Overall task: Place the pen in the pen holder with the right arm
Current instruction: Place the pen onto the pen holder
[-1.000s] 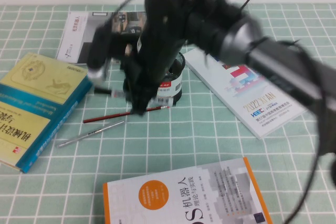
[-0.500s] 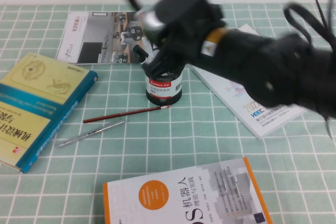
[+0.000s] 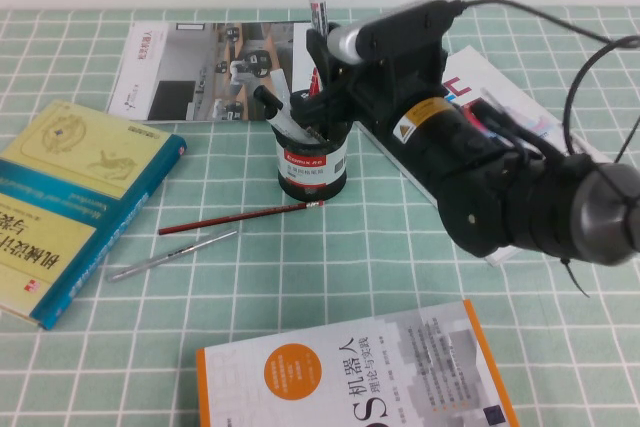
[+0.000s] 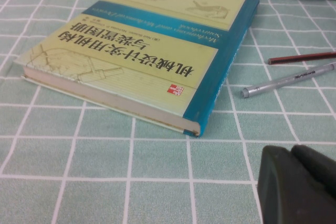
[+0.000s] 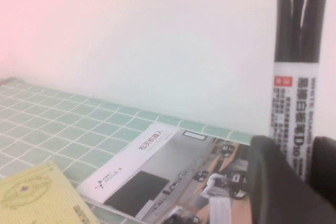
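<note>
The robot's right gripper needs to release the pen, now upright directly above the holder, in the black mesh pen holder (image 3: 312, 109), next to the leaning marker.
The pen (image 3: 316, 2), a white-barrelled marker with its black cap up, stands upright in my right gripper (image 3: 322, 72). The gripper is shut on its lower barrel, directly above the black mesh pen holder (image 3: 312, 162). The pen's lower end is hidden behind the fingers. A second marker (image 3: 275, 107) leans out of the holder's left side. In the right wrist view the pen (image 5: 296, 82) rises between the black fingers (image 5: 275, 182) of the right gripper (image 5: 303, 174). My left gripper (image 4: 299, 182) hovers low over the mat, fingers together, near the yellow-teal book; it is outside the high view.
A red pencil (image 3: 240, 217) and a slim silver pen (image 3: 175, 255) lie in front of the holder. A yellow-teal book (image 3: 70, 197) lies at the left, a magazine (image 3: 200, 67) behind, a white booklet (image 3: 505, 212) under the right arm, and an orange-white book (image 3: 350, 377) at the front.
The right arm swung up from low over the holder and pencil, then settled above the holder. The pen now stands upright above the holder.
</note>
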### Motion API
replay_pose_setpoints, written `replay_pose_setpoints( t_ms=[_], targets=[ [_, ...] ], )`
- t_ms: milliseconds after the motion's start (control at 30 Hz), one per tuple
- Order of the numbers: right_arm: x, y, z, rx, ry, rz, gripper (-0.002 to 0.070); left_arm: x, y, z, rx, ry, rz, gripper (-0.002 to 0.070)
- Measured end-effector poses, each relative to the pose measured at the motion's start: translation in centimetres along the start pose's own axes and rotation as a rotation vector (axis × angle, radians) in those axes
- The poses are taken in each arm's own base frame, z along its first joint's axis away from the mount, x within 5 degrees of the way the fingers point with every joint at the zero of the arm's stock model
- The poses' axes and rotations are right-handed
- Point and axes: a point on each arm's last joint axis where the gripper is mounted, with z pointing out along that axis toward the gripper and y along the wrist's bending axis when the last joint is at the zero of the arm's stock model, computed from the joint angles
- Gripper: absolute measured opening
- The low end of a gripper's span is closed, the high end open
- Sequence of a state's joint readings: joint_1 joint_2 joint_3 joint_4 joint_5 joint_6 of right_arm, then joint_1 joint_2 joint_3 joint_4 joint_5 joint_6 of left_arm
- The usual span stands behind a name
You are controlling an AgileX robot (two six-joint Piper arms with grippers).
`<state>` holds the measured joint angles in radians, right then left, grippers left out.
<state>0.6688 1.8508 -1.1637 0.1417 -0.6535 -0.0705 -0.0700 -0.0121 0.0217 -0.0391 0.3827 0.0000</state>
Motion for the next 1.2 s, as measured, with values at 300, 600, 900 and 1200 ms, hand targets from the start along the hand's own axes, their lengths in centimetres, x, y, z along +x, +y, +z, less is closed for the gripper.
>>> replay_pose_setpoints(
  t_ms=[300,600,900,1200],
  targets=[
    [2.9,-1.6,1.9,-0.018,-0.012,0.067,0.0110,0.0,0.0,0.0,0.000,0.000,0.000,-0.0004],
    [5.3,-1.6,2.5,-0.032,0.033,0.064,0.0109,0.0,0.0,0.0,0.000,0.000,0.000,-0.0004],
    [6.1,-1.7,2.6,-0.027,0.060,0.066,0.0110,0.0,0.0,0.0,0.000,0.000,0.000,-0.0004],
    [6.2,-2.0,2.6,-0.019,0.102,0.065,0.0373,0.0,0.0,0.0,0.000,0.000,0.000,-0.0004]
  ],
)
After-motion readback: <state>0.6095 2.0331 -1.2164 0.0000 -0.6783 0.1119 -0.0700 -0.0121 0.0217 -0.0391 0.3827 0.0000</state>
